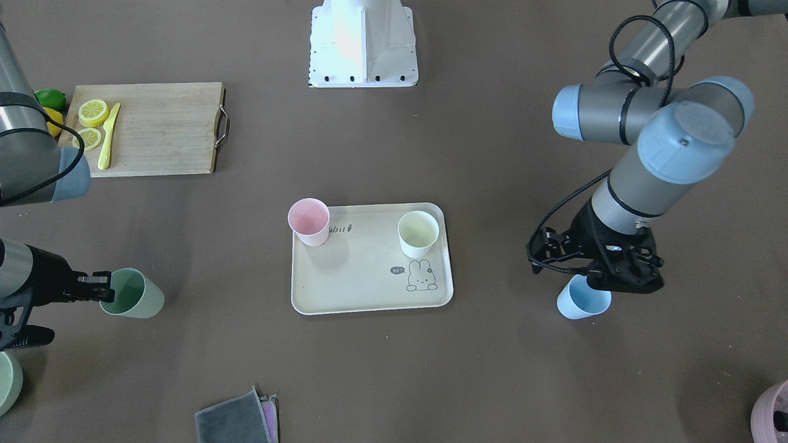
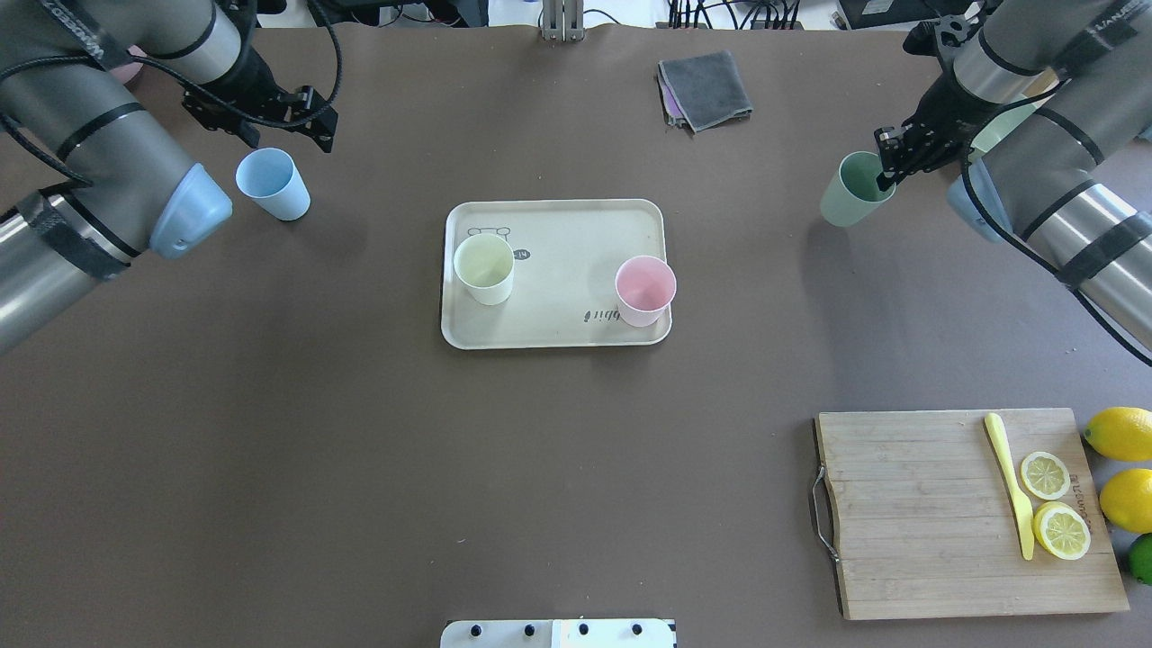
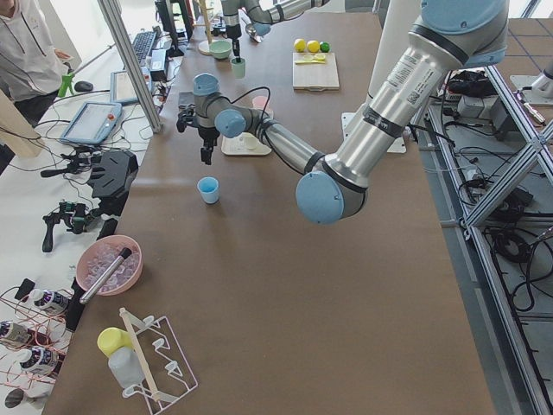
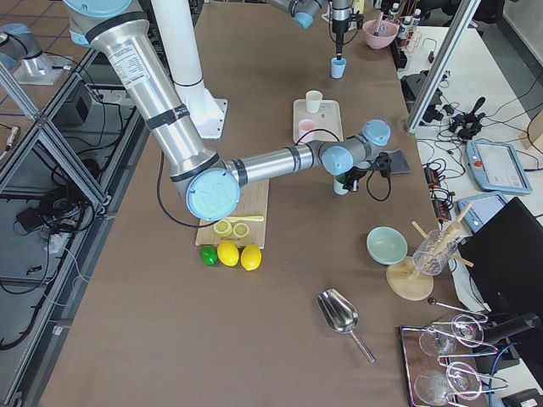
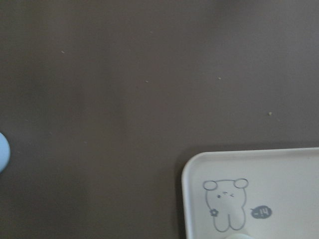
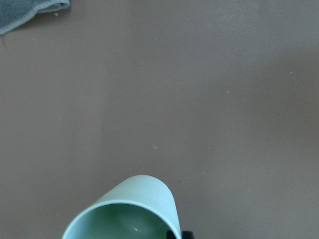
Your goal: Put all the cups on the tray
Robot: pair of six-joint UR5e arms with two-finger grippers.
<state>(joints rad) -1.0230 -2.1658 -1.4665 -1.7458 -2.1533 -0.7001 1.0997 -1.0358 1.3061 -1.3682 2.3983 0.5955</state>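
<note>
My left gripper needs to grab the light blue cup next, by the outer rim (image 1: 610, 294) facing away from the cream tray.
The cream tray (image 1: 369, 289) lies mid-table with the pink cup (image 1: 309, 221) at one corner and the cream-white cup (image 1: 418, 234) near the bunny drawing. The light blue cup (image 1: 582, 298) stands on the table off the tray's side. My left gripper (image 1: 600, 280) hovers just above and behind it, apparently open and empty. My right gripper (image 1: 104, 287) is shut on the rim of the sage green cup (image 1: 132, 293), one finger inside, far from the tray on the other side. The green cup also fills the bottom of the right wrist view (image 6: 134, 209).
A wooden cutting board (image 1: 160, 129) with lemon slices and a yellow knife lies on the robot's right, whole lemons and a lime beside it. A grey cloth (image 1: 237, 421), a green bowl (image 1: 7, 381) and a mauve container (image 1: 772, 412) sit at the far edge.
</note>
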